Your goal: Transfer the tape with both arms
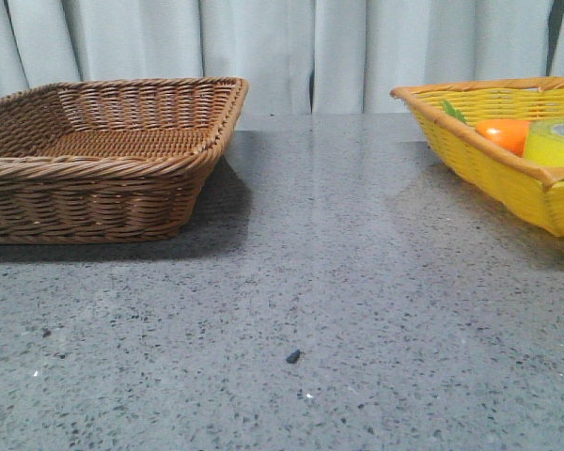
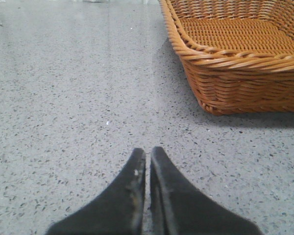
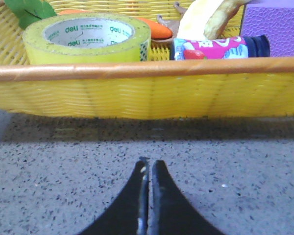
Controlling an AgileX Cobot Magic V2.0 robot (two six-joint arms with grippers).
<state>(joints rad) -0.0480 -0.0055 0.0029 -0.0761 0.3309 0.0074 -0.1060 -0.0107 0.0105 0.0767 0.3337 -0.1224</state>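
The robot's right gripper needs to next go to the yellow tape roll and close on its side (image 1: 534, 143) (image 3: 33, 39) that faces the brown wicker basket.
The yellow tape roll (image 3: 86, 38) lies flat in the yellow basket (image 3: 137, 98), its white core with green "deli" print facing up. It also shows at the right edge of the front view (image 1: 556, 142). My right gripper (image 3: 149, 162) is shut and empty, low over the grey table, a short way outside the basket's near wall. My left gripper (image 2: 148, 152) is shut and empty over the table, beside the brown wicker basket (image 2: 235, 58). Neither gripper shows in the front view.
The yellow basket (image 1: 508, 178) also holds an orange carrot-like object (image 1: 508, 133) with green leaves, a pink-labelled bottle (image 3: 218, 48), a purple block (image 3: 274, 24) and a banana-like object (image 3: 206, 17). The brown basket (image 1: 103, 188) stands at the left. A small dark speck (image 1: 292, 356) lies on the table.
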